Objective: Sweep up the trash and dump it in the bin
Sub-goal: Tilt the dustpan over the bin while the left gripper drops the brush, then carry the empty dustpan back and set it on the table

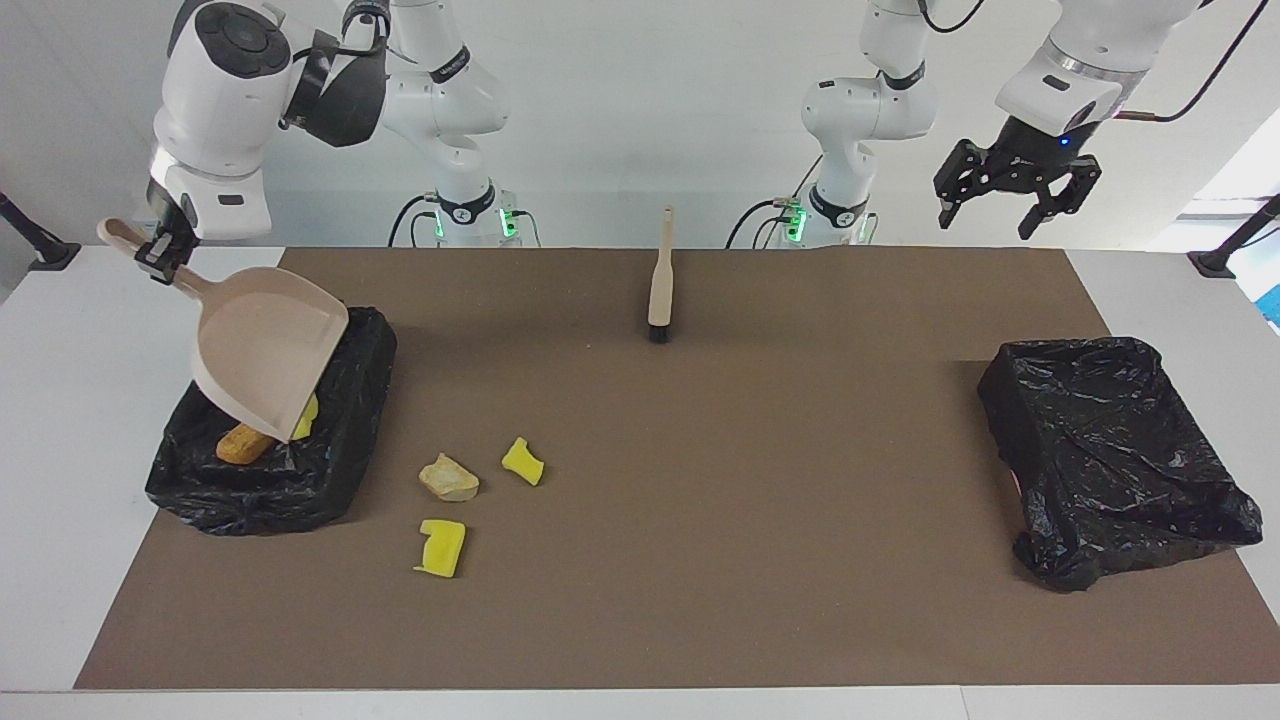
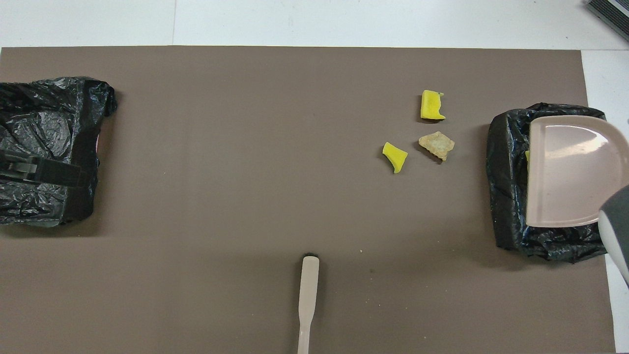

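Note:
Next, my right gripper puts the beige dustpan down toward the brown mat's far edge [image 2: 298,121], beyond the beige brush.
My right gripper [image 1: 160,260] is shut on the handle of the beige dustpan [image 1: 265,365], which hangs tilted over the black-bagged bin [image 1: 330,470] at the right arm's end. The pan [image 2: 570,172] shows no scraps inside. In the bin, below the pan's lip, lie an orange lump [image 1: 243,444] and a yellow sponge piece [image 1: 307,414]; the pan hides the rest. Three pieces of trash lie on the mat beside the bin: a tan lump [image 1: 448,478], a small yellow chunk [image 1: 522,461] and a larger yellow chunk [image 1: 441,547]. My left gripper [image 1: 1018,195] hangs open and holds nothing.
The beige brush [image 1: 660,280] lies on the brown mat [image 1: 750,500] mid-table, near the robots, bristles pointing away from them. A second black-bagged bin [image 1: 1110,455] stands at the left arm's end, below the left gripper.

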Robot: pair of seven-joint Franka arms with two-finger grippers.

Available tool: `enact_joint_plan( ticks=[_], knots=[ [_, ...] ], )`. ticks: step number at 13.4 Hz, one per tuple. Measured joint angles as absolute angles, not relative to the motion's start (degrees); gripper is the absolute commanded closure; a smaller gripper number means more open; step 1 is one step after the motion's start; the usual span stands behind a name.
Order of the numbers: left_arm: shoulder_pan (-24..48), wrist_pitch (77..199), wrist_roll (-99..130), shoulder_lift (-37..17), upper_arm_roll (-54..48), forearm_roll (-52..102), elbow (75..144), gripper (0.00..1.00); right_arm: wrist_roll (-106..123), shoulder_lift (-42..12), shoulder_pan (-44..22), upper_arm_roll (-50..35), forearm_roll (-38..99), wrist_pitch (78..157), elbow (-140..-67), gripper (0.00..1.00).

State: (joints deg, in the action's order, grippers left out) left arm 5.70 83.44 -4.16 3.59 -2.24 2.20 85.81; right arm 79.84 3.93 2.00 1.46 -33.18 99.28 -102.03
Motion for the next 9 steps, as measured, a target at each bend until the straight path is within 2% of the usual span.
enact_joint_plan(
  ticks=[5, 9],
  knots=[
    [5.7, 82.7, -4.2, 3.6, -2.2, 2.2, 85.9, 0.00, 73.2, 4.0, 2.0, 0.6, -18.2, 99.2, -102.5, 1.00],
    [5.7, 81.8, -4.2, 3.7, -2.3, 2.2, 85.9, 0.00, 54.6, 3.2, -4.0, -0.5, -11.4, 99.9, -103.9, 1.00]
  ],
)
